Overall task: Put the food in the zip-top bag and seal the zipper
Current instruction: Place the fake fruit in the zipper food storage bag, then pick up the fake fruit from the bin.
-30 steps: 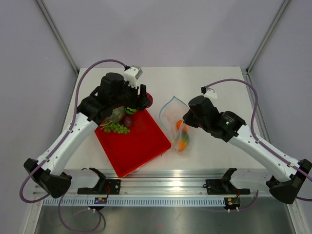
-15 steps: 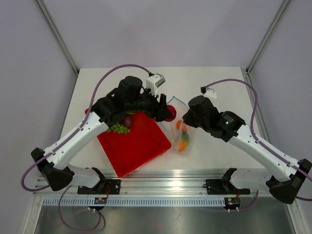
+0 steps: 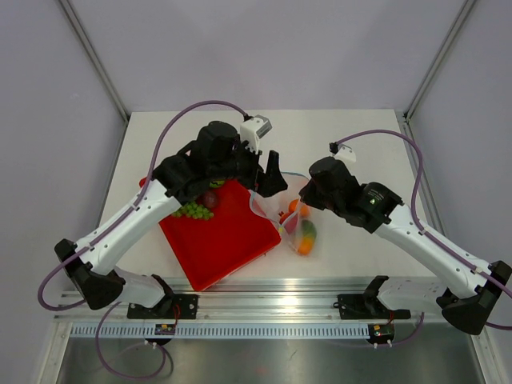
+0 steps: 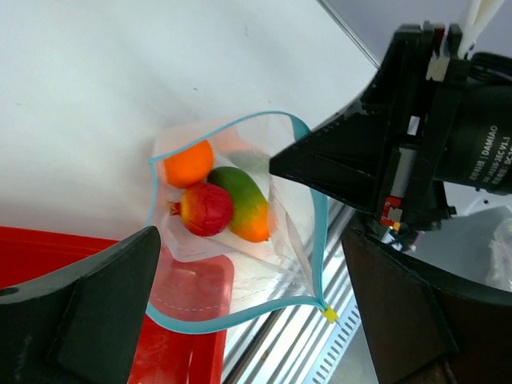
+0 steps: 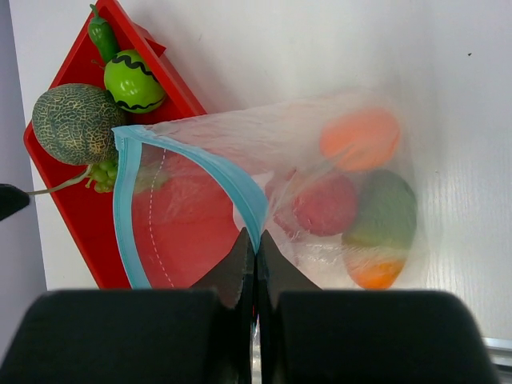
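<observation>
I need to close my left gripper around the middle of the purple fruit point(image 3: 210, 199) between the grapes and the green round fruit on the red tray.
The zip-top bag point(image 3: 298, 226) lies right of the red tray, its mouth held wide. My right gripper point(image 3: 302, 202) is shut on the zipper point(image 5: 250, 200), pinching the blue rim in the right wrist view point(image 5: 256, 240). Inside the bag point(image 4: 232, 240) lie an orange point(image 4: 189, 162), a red fruit point(image 4: 206, 208) and a mango point(image 4: 244, 204). My left gripper point(image 3: 270, 182) hovers over the bag's mouth, open and empty point(image 4: 252, 248). On the tray remain the melon point(image 5: 78, 124), grapes point(image 3: 192, 210), a purple fruit point(image 3: 210, 198), a green round fruit point(image 5: 134, 80) and the green chili pepper point(image 5: 102, 36).
The red tray point(image 3: 216, 244) lies tilted at centre-left, its right corner under the bag's mouth. The metal rail point(image 3: 272, 308) with the arm bases runs along the near table edge. Purple cables loop above both arms.
My left gripper carried the red fruit from the tray to the bag's mouth and let it go; the fruit now lies in the bag. The bag's mouth has opened wider.
</observation>
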`<act>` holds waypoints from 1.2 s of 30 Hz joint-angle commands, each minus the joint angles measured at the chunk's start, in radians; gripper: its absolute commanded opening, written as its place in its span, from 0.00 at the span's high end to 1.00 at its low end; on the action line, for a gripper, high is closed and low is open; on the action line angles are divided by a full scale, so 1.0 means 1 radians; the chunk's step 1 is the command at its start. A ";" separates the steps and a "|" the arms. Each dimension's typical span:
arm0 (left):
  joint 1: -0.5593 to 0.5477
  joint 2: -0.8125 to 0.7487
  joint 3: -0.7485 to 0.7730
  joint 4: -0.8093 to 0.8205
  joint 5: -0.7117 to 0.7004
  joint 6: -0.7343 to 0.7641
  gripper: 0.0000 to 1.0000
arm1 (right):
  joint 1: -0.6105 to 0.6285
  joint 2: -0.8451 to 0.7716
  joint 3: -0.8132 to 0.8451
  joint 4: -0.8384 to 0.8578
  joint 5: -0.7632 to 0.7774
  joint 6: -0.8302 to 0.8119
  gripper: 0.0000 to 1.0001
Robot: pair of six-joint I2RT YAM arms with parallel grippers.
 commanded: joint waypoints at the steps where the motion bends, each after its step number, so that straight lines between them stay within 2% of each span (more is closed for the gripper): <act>1: -0.002 -0.079 0.048 -0.005 -0.147 0.021 0.01 | 0.008 -0.022 0.008 0.021 0.012 0.015 1.00; 6: 0.044 -0.157 -0.020 0.000 -0.422 -0.004 0.01 | 0.008 -0.021 0.004 0.024 0.008 0.014 1.00; 12: 0.239 -0.182 -0.044 -0.086 -0.425 -0.114 0.01 | 0.008 -0.028 0.001 0.026 0.008 0.012 1.00; 16: 0.323 -0.203 -0.133 -0.114 -0.501 -0.174 0.12 | 0.010 -0.039 -0.009 0.024 0.012 0.014 1.00; 20: 0.409 -0.187 -0.236 -0.140 -0.555 -0.212 0.16 | 0.008 -0.040 -0.011 0.026 0.006 0.014 1.00; 24: 0.417 -0.136 -0.287 -0.157 -0.634 -0.182 0.20 | 0.010 -0.047 -0.015 0.027 0.003 0.014 1.00; 28: 0.416 -0.095 -0.359 -0.118 -0.558 -0.203 0.31 | 0.008 -0.048 -0.025 0.035 0.005 0.017 1.00; 30: 0.405 -0.090 -0.430 -0.043 -0.521 -0.249 0.36 | 0.008 -0.044 -0.025 0.044 0.000 0.015 1.00; 32: 0.359 -0.069 -0.466 0.015 -0.560 -0.298 0.40 | 0.008 -0.036 -0.023 0.049 -0.008 0.015 1.00; 35: 0.284 0.006 -0.477 0.038 -0.687 -0.393 0.38 | 0.008 -0.031 -0.025 0.053 -0.015 0.012 1.00; 36: 0.275 0.028 -0.471 0.040 -0.704 -0.446 0.32 | 0.008 -0.030 -0.025 0.049 -0.017 0.012 1.00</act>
